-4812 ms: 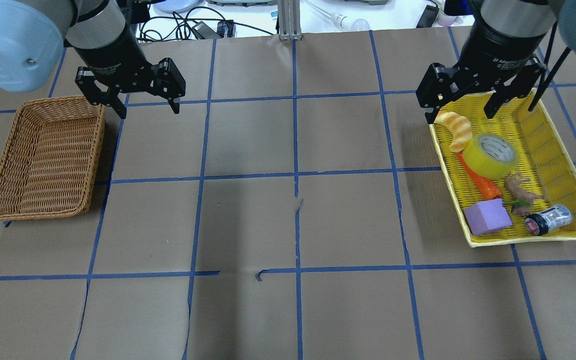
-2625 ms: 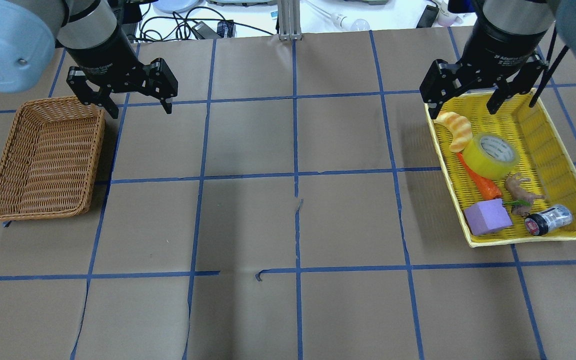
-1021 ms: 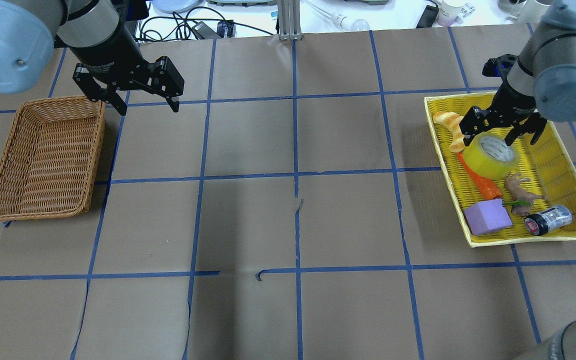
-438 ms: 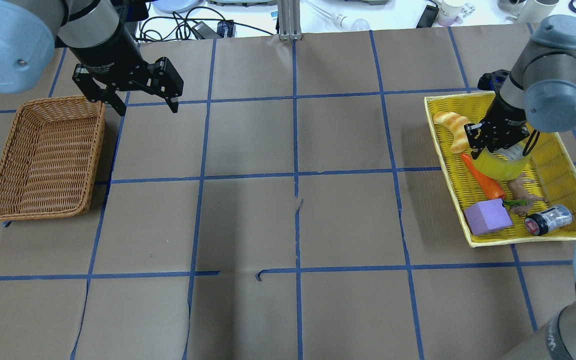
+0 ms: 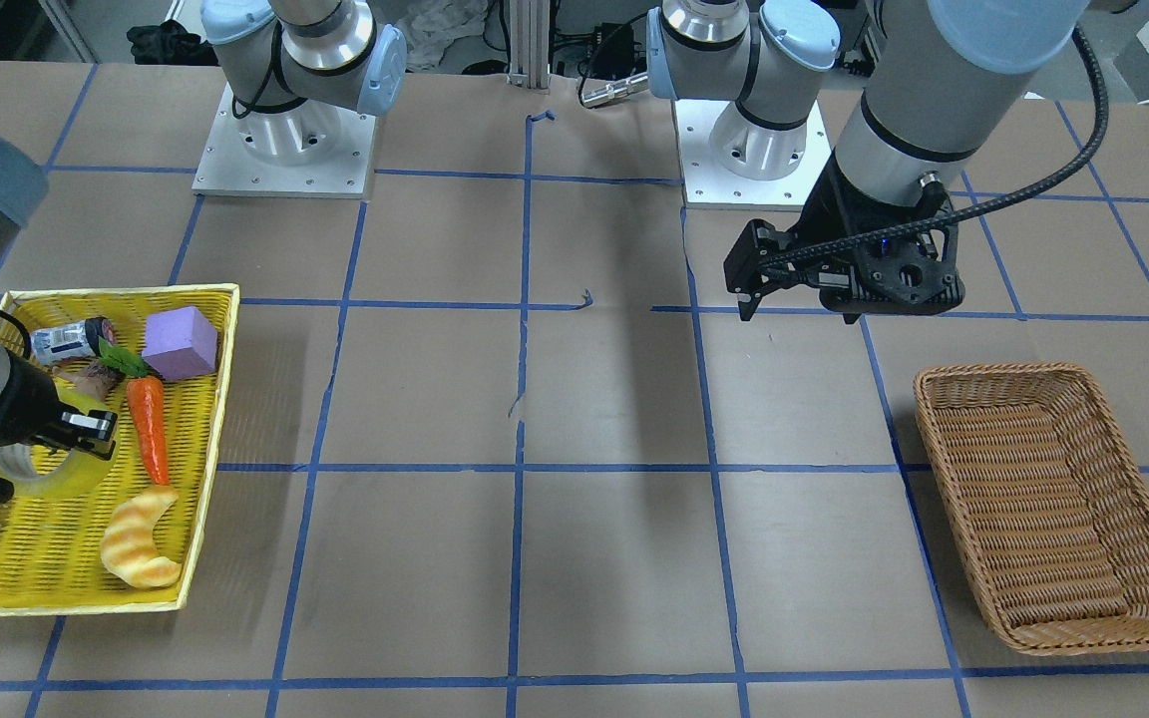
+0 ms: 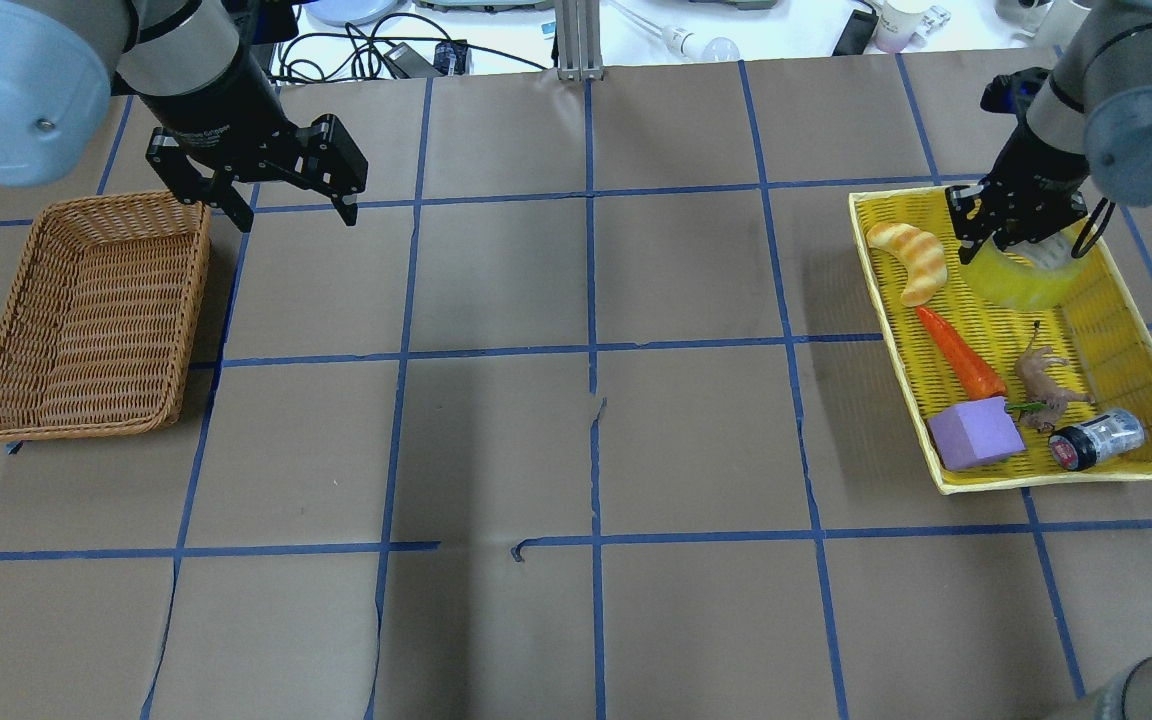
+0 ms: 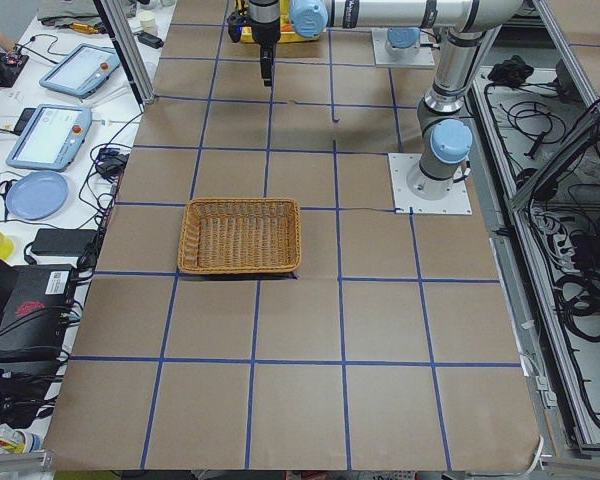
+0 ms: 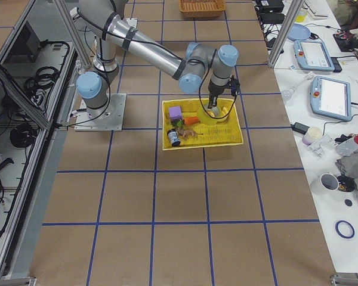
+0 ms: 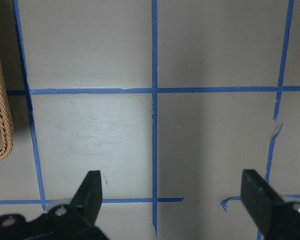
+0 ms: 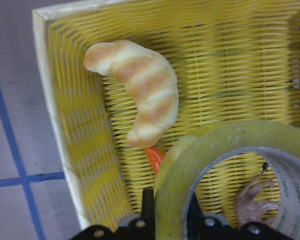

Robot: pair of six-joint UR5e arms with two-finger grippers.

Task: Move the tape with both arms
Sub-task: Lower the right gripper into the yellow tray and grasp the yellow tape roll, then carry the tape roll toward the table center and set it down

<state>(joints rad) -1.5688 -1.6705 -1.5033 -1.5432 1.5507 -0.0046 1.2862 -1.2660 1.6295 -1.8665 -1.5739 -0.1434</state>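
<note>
My right gripper will put the yellow tape roll down on the middle taped square [image 5: 577,403] between tray and wicker basket. The tape roll now hangs over the yellow tray.
The yellow tape roll [image 6: 1021,282] hangs tilted from my right gripper [image 6: 1011,235] over the far part of the yellow tray [image 6: 1108,335]. The right wrist view shows the roll [image 10: 215,170] close up, with the jaws pinching its wall, one finger inside the grey core and one outside. The front view shows the roll [image 5: 46,481] under the same gripper [image 5: 86,429]. My left gripper [image 6: 294,218] is open and empty, hovering above the table beside the wicker basket [image 6: 191,330]. The left wrist view shows its spread fingertips [image 9: 90,190] over bare paper.
The tray also holds a striped croissant toy [image 6: 911,260], a carrot [image 6: 961,353], a purple block [image 6: 976,435], a small animal figure [image 6: 1041,380] and a little jar [image 6: 1096,438]. The wicker basket has nothing in it. Brown paper with blue tape lines covers the table.
My right gripper came down onto the tape, shut on its wall and lifted it clear of the carrot. The left arm barely moved.
</note>
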